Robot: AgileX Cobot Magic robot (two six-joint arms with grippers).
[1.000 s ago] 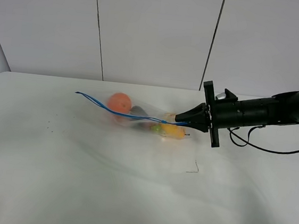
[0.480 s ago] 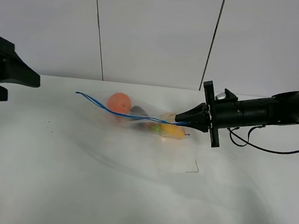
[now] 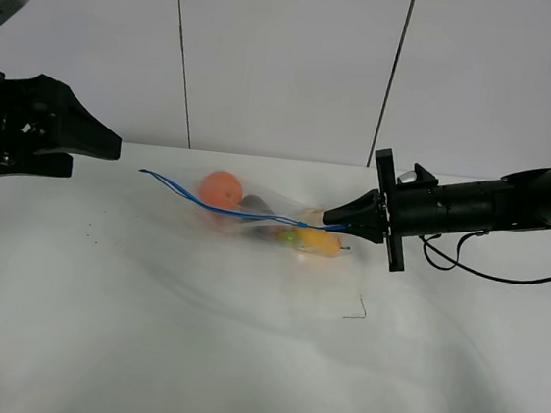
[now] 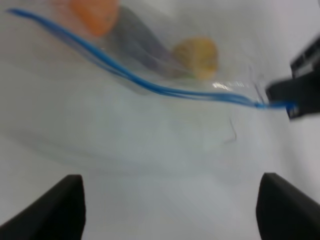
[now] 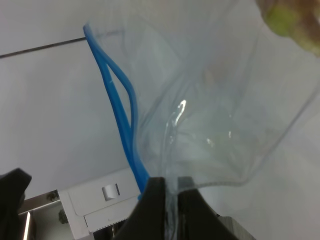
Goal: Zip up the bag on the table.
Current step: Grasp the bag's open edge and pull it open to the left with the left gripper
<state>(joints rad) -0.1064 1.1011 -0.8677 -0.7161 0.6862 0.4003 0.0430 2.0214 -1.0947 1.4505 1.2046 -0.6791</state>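
Observation:
The blue zipper strip [image 3: 303,224] [image 4: 222,95] is next to the yellow produce, near my right gripper, and my left gripper should close on it next to start pressing the bag shut.
The bag [image 3: 264,217] lies on the white table [image 3: 240,361], clear, with orange, yellow and dark produce inside. Its blue zipper strip [image 3: 207,203] runs from the far left corner to the right end, and its two sides stand apart in the right wrist view [image 5: 120,120]. My right gripper [image 3: 333,219] is shut on the bag's right end at the zipper, as the right wrist view shows [image 5: 170,182]. My left gripper [image 3: 89,152] hangs open above the table, left of the bag and apart from it. The left wrist view shows its fingers spread wide [image 4: 171,176] and the zipper strip [image 4: 150,87] beyond them.
A small thin dark mark [image 3: 355,312] lies on the table in front of the bag's right end. A few dark specks [image 3: 88,237] sit at the left. A white panelled wall [image 3: 291,60] stands behind the table.
My left arm has come into view from the left and moved right towards the bag. The right gripper and the bag have not moved.

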